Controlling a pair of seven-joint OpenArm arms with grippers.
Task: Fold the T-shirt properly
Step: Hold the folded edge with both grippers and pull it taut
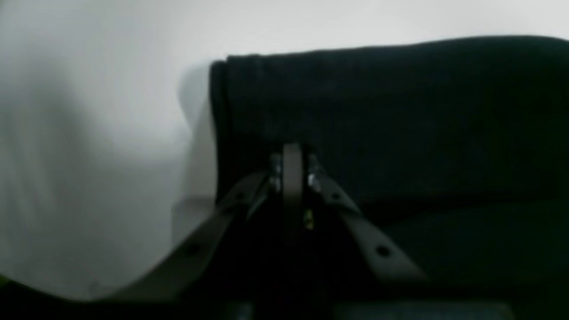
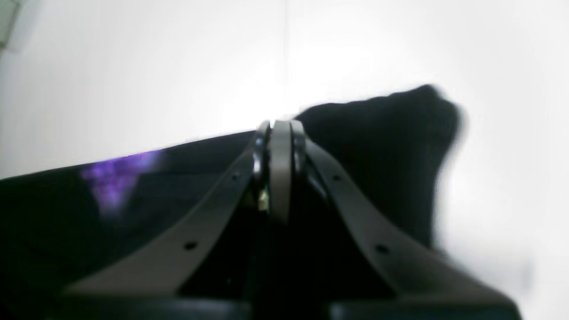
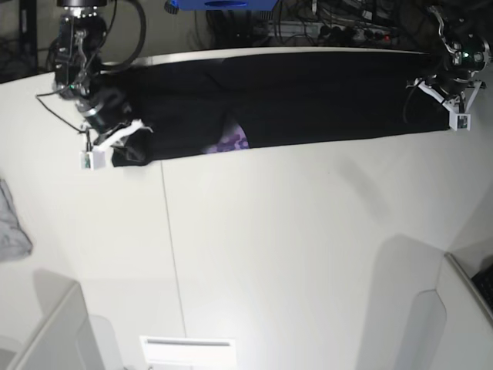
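The left gripper sits closed over the black T-shirt inside the shirt's end edge, so it should lift clear, open and pinch that edge [image 1: 219,136] before folding it in.
The black T-shirt [image 3: 308,92] lies pulled out in a long band across the far side of the white table [image 3: 293,247], with its purple print [image 3: 229,142] showing at the near edge. My left gripper [image 3: 435,96] is at the band's right end in the base view. In the left wrist view it [image 1: 292,149] is shut on the black cloth [image 1: 400,115]. At the band's left end my right gripper [image 3: 131,137] is shut on a bunched corner. The right wrist view shows that gripper [image 2: 280,126], the raised cloth [image 2: 391,146] and the print [image 2: 115,178].
A small grey cloth [image 3: 11,223] lies at the table's left edge. Grey bins stand at the near left [image 3: 46,331] and near right [image 3: 462,308] corners. A white sheet [image 3: 185,351] lies at the front edge. Cables and a blue object [image 3: 223,4] sit behind the table.
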